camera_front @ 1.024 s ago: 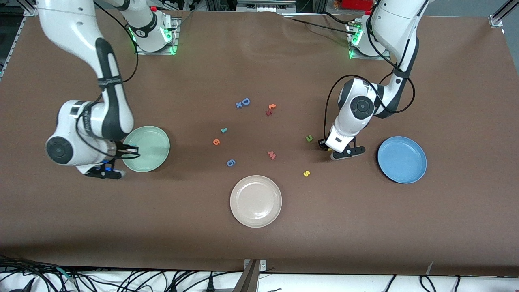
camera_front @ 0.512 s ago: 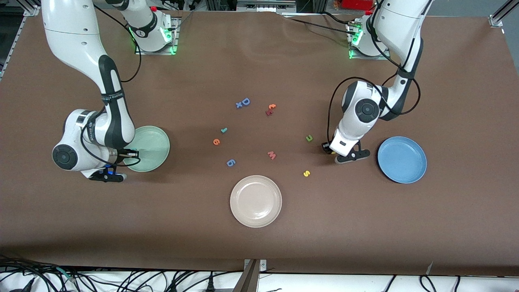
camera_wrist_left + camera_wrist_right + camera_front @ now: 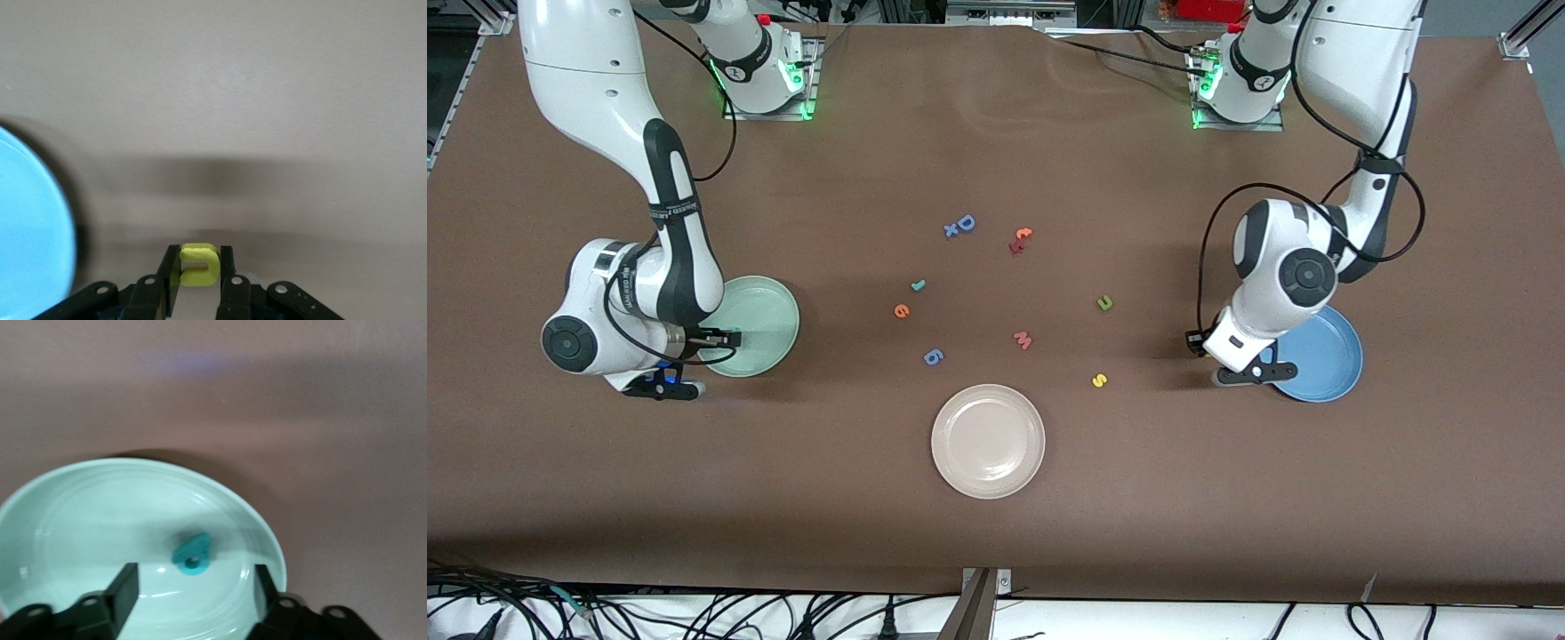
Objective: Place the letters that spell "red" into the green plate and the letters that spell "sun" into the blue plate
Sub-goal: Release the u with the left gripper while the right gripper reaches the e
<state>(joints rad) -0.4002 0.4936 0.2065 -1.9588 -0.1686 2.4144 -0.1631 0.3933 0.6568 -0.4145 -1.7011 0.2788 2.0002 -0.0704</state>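
Next, I release the yellow "u", now over the table beside the blue plate, with my left gripper inside the blue plate, slightly off its middle [image 3: 1288, 337] toward the scattered letters.
The teal "d" [image 3: 193, 555] lies in the green plate [image 3: 769, 313], under my open right gripper [image 3: 193, 590], which hovers over the plate's rim [image 3: 687, 363] at the right arm's end. My left gripper [image 3: 199, 267] is shut on the yellow "u" [image 3: 199, 264] and hangs over the table [image 3: 1214, 357] just beside the blue plate [image 3: 1325, 351]. The teal "r" [image 3: 918, 285] and orange "e" [image 3: 902, 310] rest near the table's middle. The olive "n" [image 3: 1105, 303] and yellow "s" [image 3: 1100, 380] lie toward the left arm's end.
A cream plate [image 3: 988, 440] sits nearer the front camera at mid-table. A blue "D" [image 3: 965, 222], orange and red pieces [image 3: 1020, 240], a pink "m" [image 3: 1023, 340] and a blue "6" piece [image 3: 933, 356] are scattered around the middle.
My right gripper has opened and let the teal "d" go into the green plate. My left arm has carried the yellow "u" toward the blue plate.
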